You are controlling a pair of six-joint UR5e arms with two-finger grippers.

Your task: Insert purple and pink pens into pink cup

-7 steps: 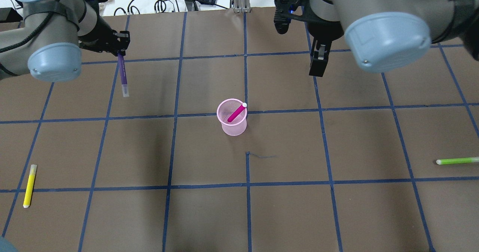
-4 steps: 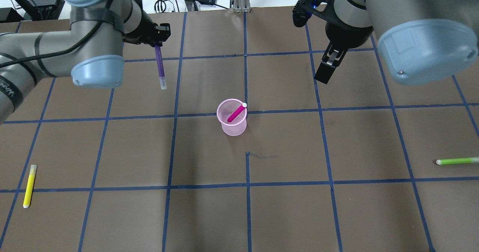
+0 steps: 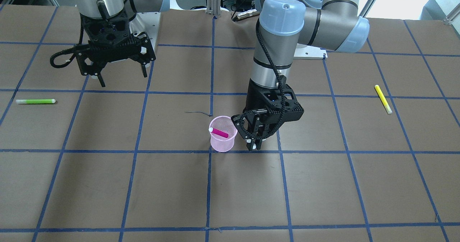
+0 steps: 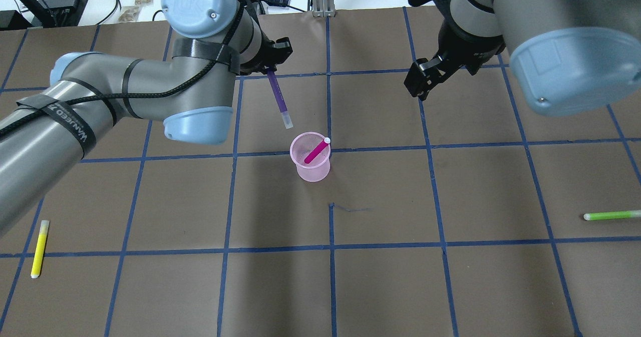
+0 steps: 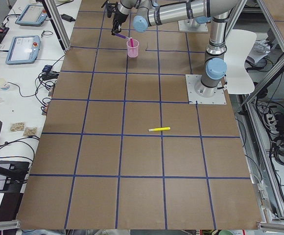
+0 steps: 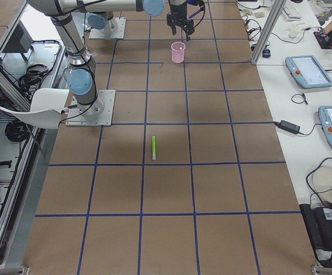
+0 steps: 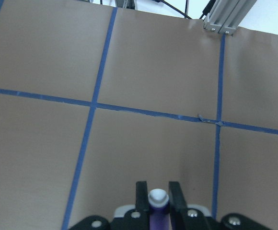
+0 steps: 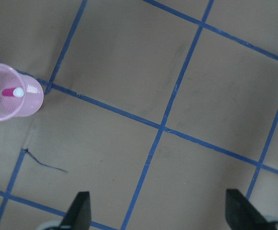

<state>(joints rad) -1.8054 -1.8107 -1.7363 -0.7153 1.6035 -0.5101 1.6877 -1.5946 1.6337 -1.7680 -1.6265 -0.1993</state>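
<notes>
The robot's left gripper needs to release the purple pen inside the pink cup [image 3: 226,130], beside the pink pen. The purple pen now sticks out sideways from the gripper above the table.
The pink cup [image 4: 310,169] stands mid-table with the pink pen [image 4: 316,152] leaning inside it; both also show in the front view, cup [image 3: 222,145] and pen [image 3: 219,132]. My left gripper [image 4: 271,66] is shut on the purple pen [image 4: 278,98], which sticks out sideways from the gripper above the table, just left of and behind the cup. The left wrist view shows the fingers closed on the pen's end [image 7: 158,203]. My right gripper [image 3: 122,76] is open and empty, high over the table's far right part. The right wrist view shows the cup [image 8: 0,108] off to its left.
A yellow pen [image 4: 40,248] lies near the table's front left. A green pen [image 4: 611,215] lies at the right edge. Blue tape lines grid the brown table [image 4: 450,277]. Cables and an aluminium post sit beyond the far edge.
My left arm has swung right with the purple pen, from the far left to just beside the cup. My right gripper has shifted slightly right and turned. The cup and pink pen have not moved.
</notes>
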